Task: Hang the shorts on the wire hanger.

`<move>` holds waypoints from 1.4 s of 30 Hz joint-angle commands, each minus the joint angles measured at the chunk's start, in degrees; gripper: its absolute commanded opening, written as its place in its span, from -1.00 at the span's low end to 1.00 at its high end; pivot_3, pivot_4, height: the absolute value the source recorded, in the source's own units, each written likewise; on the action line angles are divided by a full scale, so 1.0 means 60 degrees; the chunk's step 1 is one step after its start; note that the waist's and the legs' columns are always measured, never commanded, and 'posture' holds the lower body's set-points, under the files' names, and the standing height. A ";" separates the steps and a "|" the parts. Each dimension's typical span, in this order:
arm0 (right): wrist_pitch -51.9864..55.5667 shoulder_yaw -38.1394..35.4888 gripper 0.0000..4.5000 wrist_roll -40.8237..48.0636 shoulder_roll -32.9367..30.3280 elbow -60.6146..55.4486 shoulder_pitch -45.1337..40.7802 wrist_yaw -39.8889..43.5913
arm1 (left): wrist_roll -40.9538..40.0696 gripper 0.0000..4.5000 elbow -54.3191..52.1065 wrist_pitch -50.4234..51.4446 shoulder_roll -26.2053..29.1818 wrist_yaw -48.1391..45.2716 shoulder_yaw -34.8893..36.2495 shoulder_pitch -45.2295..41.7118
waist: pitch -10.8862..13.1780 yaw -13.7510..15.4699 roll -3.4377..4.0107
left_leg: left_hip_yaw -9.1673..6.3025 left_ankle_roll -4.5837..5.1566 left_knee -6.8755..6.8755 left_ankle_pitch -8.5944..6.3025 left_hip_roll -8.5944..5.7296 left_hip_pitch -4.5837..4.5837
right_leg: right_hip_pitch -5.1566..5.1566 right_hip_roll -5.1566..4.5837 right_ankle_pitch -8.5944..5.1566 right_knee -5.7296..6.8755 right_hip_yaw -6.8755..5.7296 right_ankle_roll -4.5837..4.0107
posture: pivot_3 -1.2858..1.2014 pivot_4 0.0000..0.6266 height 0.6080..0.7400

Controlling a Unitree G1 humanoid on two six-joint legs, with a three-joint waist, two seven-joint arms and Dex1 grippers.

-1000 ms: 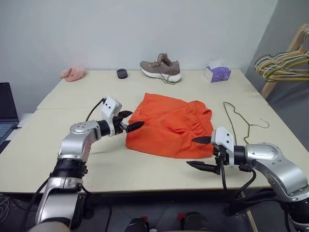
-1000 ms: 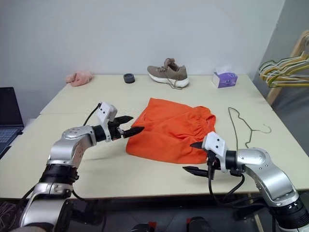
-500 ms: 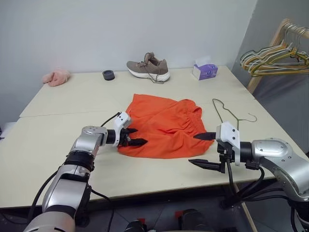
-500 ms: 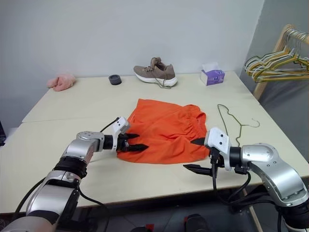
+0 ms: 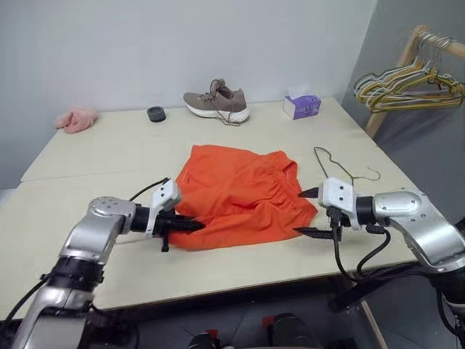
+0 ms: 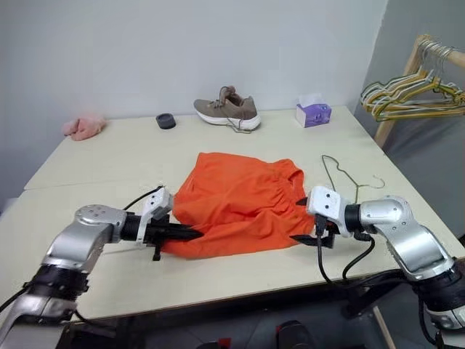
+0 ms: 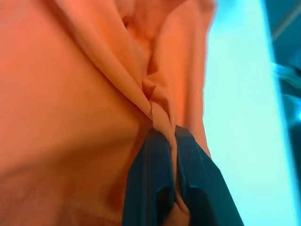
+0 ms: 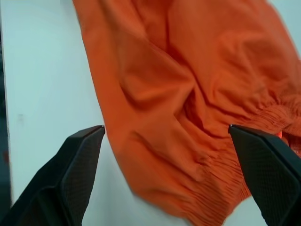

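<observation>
My left gripper needs to open and take the leg's hem [image 6: 173, 249] before both grippers spread the shorts, as it is pinching a bunched fold of the shorts' near leg.
The orange shorts [image 5: 236, 195] lie crumpled in the middle of the table, gathered waistband toward the right. My left gripper [image 5: 195, 225] is shut on a pinched fold of the shorts [image 7: 155, 101] at their near left corner, and the cloth bunches toward it. At the shorts' near right corner my right gripper [image 5: 308, 213] stands open, one finger on each side of the waistband [image 8: 225, 169]. The thin dark wire hanger [image 5: 336, 169] lies flat on the table just beyond the right gripper.
A brown shoe [image 5: 216, 102], a small black ring [image 5: 155, 113], a purple tissue box [image 5: 302, 106] and a pink cloth [image 5: 75, 119] sit along the table's far edge. A wooden rack [image 5: 401, 65] with yellow and green hangers stands at the right.
My left gripper closed on the shorts' near left corner and pulled back toward me, dragging the cloth. The right gripper moved in to the waistband corner. The camera turned rightward.
</observation>
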 commanded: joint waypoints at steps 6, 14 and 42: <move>-0.3137 0.1429 1.00 -0.1918 0.0442 0.2267 -0.1259 0.1209 | -0.0633 -0.98 -0.1878 0.0432 0.0808 0.0608 0.0952 0.1480 | 0.0003 0.0080 0.0005 | 0.0000 0.0001 0.0006 0.0002 -0.0002 0.0011 | 0.0010 0.0002 0.0000 0.0009 -0.0001 -0.0003 | -0.13 -1.00 1.00; -0.4054 0.1493 0.07 -0.2356 0.1286 0.3477 -0.1728 0.1243 | -0.0958 -1.00 -0.2129 0.0301 0.0441 0.1423 0.1362 0.1879 | 0.0003 0.0248 0.0007 | -0.0009 0.0001 0.0006 0.0001 -0.0003 0.0037 | 0.0041 0.0008 -0.0003 0.0010 -0.0008 -0.0009 | -0.11 -1.00 1.00; -0.3376 0.1006 -1.00 -0.2152 0.1367 0.2744 -0.1113 0.1250 | -0.1492 0.69 -0.2838 0.0322 -0.0111 0.3312 0.2066 0.3013 | -0.0007 0.0383 0.0006 | -0.0008 0.0000 0.0015 0.0002 -0.0011 0.0051 | 0.0055 0.0010 -0.0001 0.0014 -0.0008 -0.0011 | -0.10 -1.00 1.00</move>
